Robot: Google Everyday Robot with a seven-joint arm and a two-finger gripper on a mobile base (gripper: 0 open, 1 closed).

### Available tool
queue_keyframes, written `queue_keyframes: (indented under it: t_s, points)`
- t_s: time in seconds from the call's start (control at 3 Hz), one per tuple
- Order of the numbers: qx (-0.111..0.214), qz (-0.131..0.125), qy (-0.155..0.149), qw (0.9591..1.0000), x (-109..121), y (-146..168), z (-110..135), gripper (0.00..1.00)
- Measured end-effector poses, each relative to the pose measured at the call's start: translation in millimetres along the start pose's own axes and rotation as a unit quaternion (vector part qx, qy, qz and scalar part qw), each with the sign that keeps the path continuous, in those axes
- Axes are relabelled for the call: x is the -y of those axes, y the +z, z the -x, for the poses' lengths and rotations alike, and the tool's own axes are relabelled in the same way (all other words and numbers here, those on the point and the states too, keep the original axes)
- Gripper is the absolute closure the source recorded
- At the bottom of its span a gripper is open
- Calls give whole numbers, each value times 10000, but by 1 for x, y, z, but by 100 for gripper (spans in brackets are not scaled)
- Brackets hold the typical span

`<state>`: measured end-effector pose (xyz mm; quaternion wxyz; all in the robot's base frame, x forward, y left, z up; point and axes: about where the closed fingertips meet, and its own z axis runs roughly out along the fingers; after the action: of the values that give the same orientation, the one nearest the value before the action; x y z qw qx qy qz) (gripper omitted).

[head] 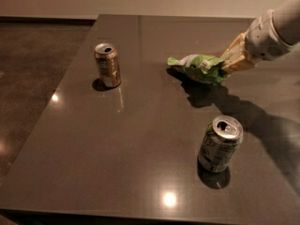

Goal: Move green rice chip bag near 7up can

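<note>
My gripper is going to let go of the green rice chip bag on the table (192, 105) behind the 7up can. The bag is held just above the table.
The green rice chip bag (199, 67) is a crinkled lime-green bag with white patches, held just above the table at the right of centre. My gripper (228, 65) comes in from the upper right and is shut on the bag's right end. The 7up can (219, 144), dark green and white with a silver top, stands upright near the front right, well below the bag.
A gold-brown can (107, 65) stands upright at the left of the dark table (140, 139). The table's left edge drops to a dark floor (33, 78). My white arm (274, 29) reaches in from the upper right corner.
</note>
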<state>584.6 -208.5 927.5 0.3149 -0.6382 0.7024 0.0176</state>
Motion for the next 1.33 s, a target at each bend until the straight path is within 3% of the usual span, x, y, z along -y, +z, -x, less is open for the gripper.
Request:
queue_keyframes:
  t_s: [1.0, 1.33]
  points:
    - [112, 555, -735, 9957, -104, -40, 22, 98]
    - [57, 635, -904, 9939, -122, -36, 30, 74]
